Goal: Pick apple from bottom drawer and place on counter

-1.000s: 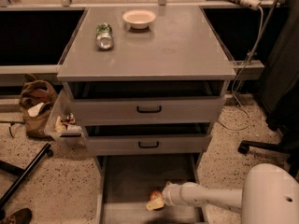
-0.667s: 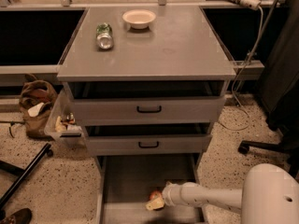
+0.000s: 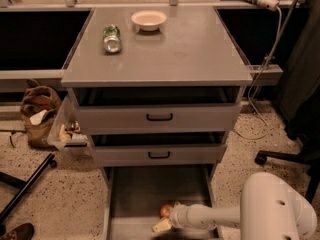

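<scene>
The robot's gripper should next close on the sides of the red apple [image 3: 166,212] in the open bottom drawer, so the apple can be lifted to the counter.
The apple [image 3: 166,210], small and red, lies on the grey floor of the open bottom drawer [image 3: 131,196], near its front middle. My gripper [image 3: 165,221] reaches into this drawer from the right on a white arm [image 3: 210,216]. It sits low at the apple's near side, close against it. I cannot tell whether it touches the apple. The counter [image 3: 170,49] is the wide grey top of the cabinet, well above the gripper.
A white bowl [image 3: 149,19] and a green-labelled can [image 3: 112,38] lying on its side sit at the back left of the counter. Two shallower drawers with black handles [image 3: 159,117] stand partly open above the bottom drawer. A brown bag [image 3: 39,115] and a clear bin [image 3: 69,132] stand left of the cabinet.
My gripper has shifted slightly toward the drawer's front, and the red apple shows more clearly just beyond it. Nothing on the counter moved.
</scene>
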`<state>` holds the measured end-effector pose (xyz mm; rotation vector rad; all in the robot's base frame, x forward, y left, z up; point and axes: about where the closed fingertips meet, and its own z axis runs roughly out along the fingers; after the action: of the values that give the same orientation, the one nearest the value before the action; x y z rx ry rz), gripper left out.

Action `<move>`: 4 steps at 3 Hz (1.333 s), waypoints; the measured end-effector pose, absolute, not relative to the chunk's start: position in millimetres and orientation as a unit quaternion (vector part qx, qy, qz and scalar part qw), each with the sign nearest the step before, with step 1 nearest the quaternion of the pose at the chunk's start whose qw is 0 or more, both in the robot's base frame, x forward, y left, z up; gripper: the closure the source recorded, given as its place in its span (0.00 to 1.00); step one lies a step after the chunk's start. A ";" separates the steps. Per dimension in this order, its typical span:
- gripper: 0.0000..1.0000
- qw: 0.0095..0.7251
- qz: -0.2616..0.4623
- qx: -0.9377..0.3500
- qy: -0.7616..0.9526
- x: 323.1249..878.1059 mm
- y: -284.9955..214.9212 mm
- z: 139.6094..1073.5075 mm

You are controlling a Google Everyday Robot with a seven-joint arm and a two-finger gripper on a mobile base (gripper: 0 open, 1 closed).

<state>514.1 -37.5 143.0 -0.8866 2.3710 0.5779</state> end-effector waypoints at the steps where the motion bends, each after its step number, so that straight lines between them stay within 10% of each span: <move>1: 0.00 0.267 0.219 -0.331 0.878 519.4 -30.1 139.8; 3: 0.00 0.255 0.228 -0.339 0.876 519.0 -21.1 129.7; 4: 0.20 0.255 0.228 -0.340 0.876 519.0 -21.1 129.7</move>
<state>519.0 -21.1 129.7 -0.9220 2.3797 0.6193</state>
